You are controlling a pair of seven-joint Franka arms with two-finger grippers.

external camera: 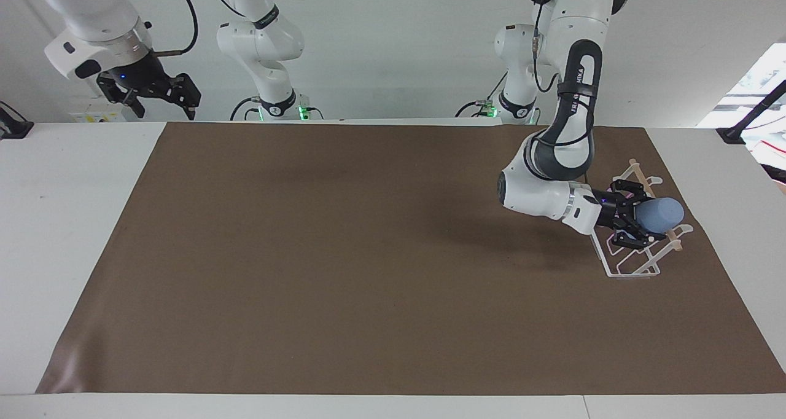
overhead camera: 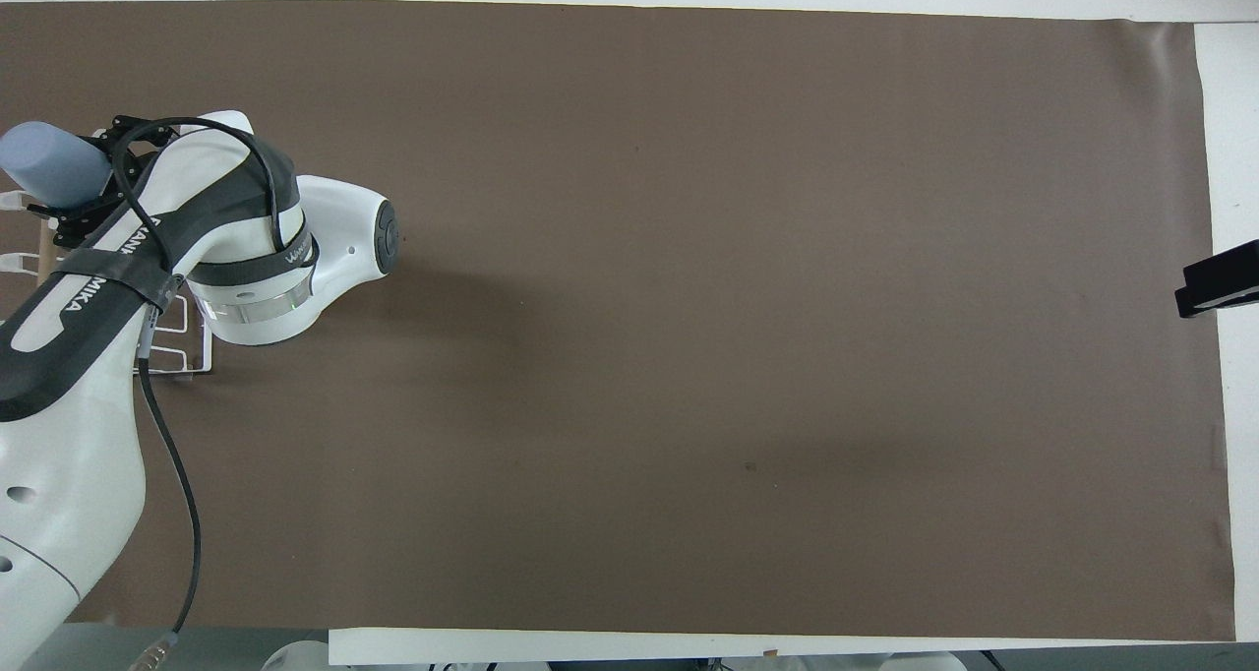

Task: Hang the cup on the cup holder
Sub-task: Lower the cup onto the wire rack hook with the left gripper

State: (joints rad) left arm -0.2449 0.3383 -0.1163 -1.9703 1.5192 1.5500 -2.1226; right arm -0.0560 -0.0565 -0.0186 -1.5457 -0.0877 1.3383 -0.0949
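Observation:
Next, my left gripper lets go of the light-blue cup on the cup holder's peg (overhead camera: 89,192) next to the wooden dowel, below the gripper's black fingers.
The light-blue cup (external camera: 660,215) lies on its side in my left gripper (external camera: 638,221), which is shut on it just above the cup holder (external camera: 632,265). The holder is a white wire rack with looped prongs and a wooden dowel (external camera: 640,176), standing on the brown mat at the left arm's end of the table. In the overhead view the cup (overhead camera: 49,164) sticks out past the left gripper (overhead camera: 84,184) over the rack (overhead camera: 182,356), which the arm mostly hides. My right gripper (external camera: 163,94) waits raised over the table's edge at the right arm's end.
A brown mat (external camera: 368,253) covers most of the white table (external camera: 61,222). A black clamp (overhead camera: 1215,282) sits at the table's edge at the right arm's end.

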